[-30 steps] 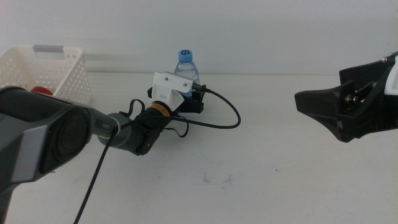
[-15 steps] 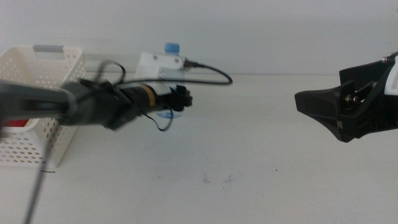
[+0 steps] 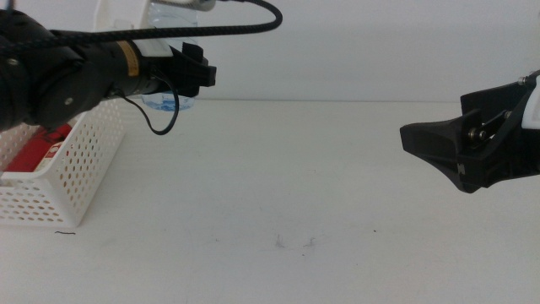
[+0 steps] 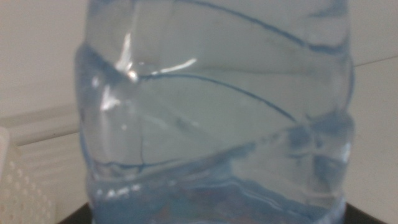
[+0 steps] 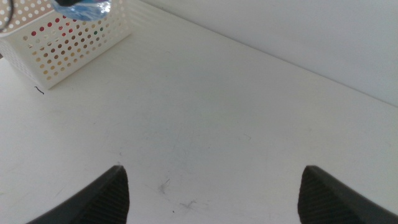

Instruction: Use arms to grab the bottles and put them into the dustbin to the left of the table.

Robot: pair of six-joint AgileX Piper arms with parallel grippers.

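Note:
The clear water bottle, now still to the right of the dustbin, will leave my left gripper's hold and rest on top of the red can inside the white dustbin [image 3: 39, 133].
A clear water bottle [image 3: 167, 104] with a blue label hangs in the air at the back left, and my left gripper [image 3: 196, 76] is shut on it. It sits just past the right rim of the dustbin [image 3: 80, 173], a white perforated basket. The bottle [image 4: 205, 112] fills the left wrist view. A red can [image 3: 38, 150] lies inside the dustbin. My right gripper [image 3: 409, 137] hovers at the right side of the table. In its wrist view the right gripper [image 5: 214, 186] stands open with only bare table between the jaws.
The white table [image 3: 287, 194] has faint scuff marks [image 3: 295, 242] near the front middle. A black cable [image 3: 253, 8] loops above the left arm. The right wrist view also shows the dustbin [image 5: 68, 46] and the bottle [image 5: 84, 7] far off.
My left arm has lifted the water bottle off the table and swung it left and up toward the dustbin. The right arm has not moved.

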